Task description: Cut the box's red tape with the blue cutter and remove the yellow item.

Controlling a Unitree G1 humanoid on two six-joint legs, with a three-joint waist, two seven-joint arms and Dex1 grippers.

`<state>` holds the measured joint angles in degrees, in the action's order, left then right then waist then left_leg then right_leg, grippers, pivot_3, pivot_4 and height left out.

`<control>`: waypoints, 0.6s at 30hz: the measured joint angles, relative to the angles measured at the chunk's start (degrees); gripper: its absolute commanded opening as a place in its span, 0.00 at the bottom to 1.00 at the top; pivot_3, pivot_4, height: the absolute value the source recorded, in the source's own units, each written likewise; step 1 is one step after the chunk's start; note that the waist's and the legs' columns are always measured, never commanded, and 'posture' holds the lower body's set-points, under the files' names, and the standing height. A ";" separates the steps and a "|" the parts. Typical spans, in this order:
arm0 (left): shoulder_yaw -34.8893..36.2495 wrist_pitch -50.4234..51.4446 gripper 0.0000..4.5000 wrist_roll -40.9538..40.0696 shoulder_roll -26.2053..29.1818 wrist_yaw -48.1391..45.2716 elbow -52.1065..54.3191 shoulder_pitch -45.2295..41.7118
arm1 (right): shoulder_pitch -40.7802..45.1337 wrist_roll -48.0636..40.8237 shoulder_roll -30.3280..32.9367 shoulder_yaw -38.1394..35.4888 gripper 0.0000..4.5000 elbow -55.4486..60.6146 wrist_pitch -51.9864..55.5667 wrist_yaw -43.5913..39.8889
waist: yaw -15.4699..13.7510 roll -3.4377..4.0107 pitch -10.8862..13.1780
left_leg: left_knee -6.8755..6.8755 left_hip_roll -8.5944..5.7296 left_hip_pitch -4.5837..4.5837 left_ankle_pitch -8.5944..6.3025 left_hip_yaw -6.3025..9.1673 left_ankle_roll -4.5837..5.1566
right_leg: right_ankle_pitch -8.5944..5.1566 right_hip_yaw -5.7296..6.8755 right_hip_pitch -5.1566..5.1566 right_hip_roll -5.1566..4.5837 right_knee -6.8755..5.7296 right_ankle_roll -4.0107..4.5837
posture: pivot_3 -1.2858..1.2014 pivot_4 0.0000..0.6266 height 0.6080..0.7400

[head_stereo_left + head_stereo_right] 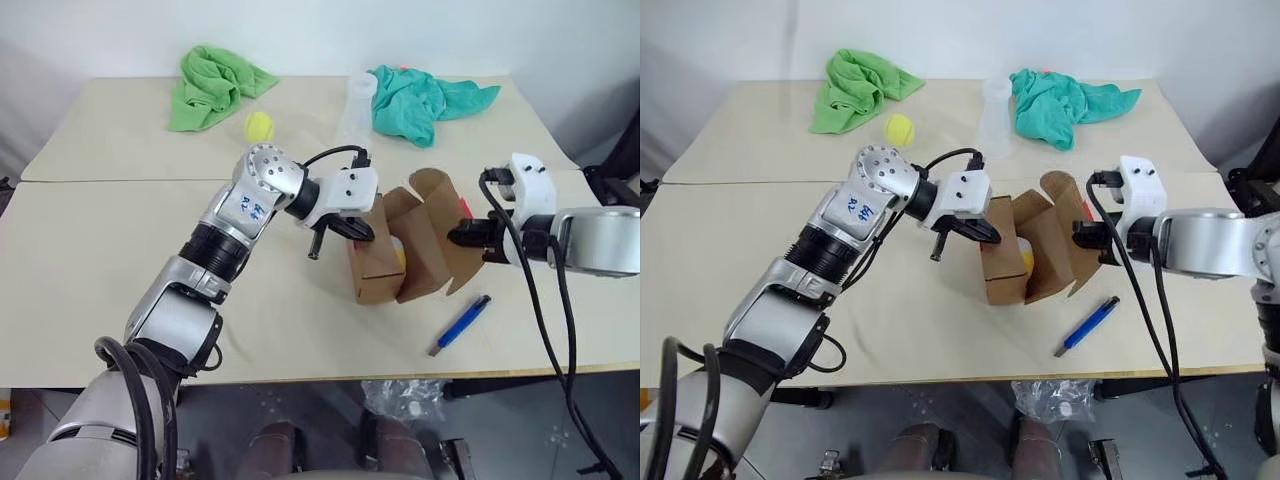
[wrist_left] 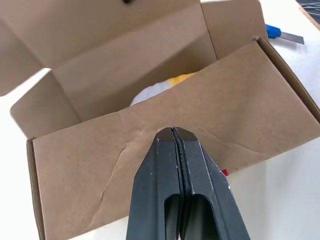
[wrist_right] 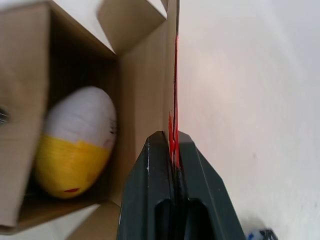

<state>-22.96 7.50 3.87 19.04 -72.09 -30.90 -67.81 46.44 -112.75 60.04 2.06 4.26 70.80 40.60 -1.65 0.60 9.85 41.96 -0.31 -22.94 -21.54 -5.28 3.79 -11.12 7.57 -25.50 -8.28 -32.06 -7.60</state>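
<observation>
Next, I let go of the lid with my right gripper, leaving it laid open on the right side (image 1: 456, 256) of the brown box, partly over the blue cutter.
The brown box (image 1: 378, 272) stands open in the middle of the table, its lid (image 1: 437, 225) swung up and to the right. Inside lies the yellow item (image 3: 75, 147), egg-shaped with a white end, which also peeks out in the head view (image 1: 400, 256). My right gripper (image 3: 170, 136) is shut on the lid's edge, with the red tape (image 3: 175, 90) running between its fingers. My left gripper (image 2: 173, 131) is shut and empty, its tips at the box's outer left wall; I cannot tell whether they touch it. The blue cutter (image 1: 460, 324) lies on the table to the front right of the box.
A green cloth (image 1: 212, 85) and a yellow-green tennis ball (image 1: 259, 125) lie at the back left. A teal cloth (image 1: 420, 100) and a clear plastic cup (image 1: 358, 105) are at the back right. The table's front edge (image 1: 330, 378) runs just beyond the cutter.
</observation>
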 measured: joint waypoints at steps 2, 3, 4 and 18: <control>0.19 0.07 0.00 0.09 0.59 0.21 1.50 1.04 | 1.94 0.01 0.68 0.88 0.00 -0.49 1.34 0.00 | -0.08 0.00 0.00 | 0.01 -0.01 0.00 0.00 0.04 0.02 | 0.01 0.00 0.00 -0.04 0.00 0.01 | 0.52 0.24 1.00; 0.33 0.29 0.00 0.09 0.91 0.21 2.25 1.47 | 2.98 0.00 1.17 1.62 0.00 -0.87 1.97 0.00 | -0.13 0.00 0.00 | 0.02 -0.02 0.00 0.00 0.06 0.02 | 0.02 0.00 0.00 -0.05 0.00 0.02 | 0.52 0.24 1.00; 0.47 0.78 0.00 0.10 1.23 0.28 3.35 1.99 | 3.95 0.00 1.60 2.14 0.00 -1.40 2.53 0.00 | -0.17 0.00 0.00 | 0.02 -0.03 0.00 0.00 0.08 0.04 | 0.03 0.00 0.00 -0.07 0.00 0.02 | 0.52 0.24 1.00; -3.01 5.01 0.00 4.30 1.25 2.76 5.33 10.31 | 15.08 0.18 1.60 3.89 0.00 -4.12 5.33 -0.39 | -0.86 0.00 0.00 | 0.06 -0.03 -0.05 0.00 0.14 0.14 | 0.19 0.07 -0.07 -0.14 0.02 0.09 | 0.52 0.24 1.00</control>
<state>-25.97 12.50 8.17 20.28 -69.34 -25.57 -57.50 61.52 -112.57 61.64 5.95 0.13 76.14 40.21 -2.50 0.61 9.85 42.02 -0.34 -23.00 -21.54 -5.13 3.92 -10.93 7.65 -25.57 -8.42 -32.04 -7.51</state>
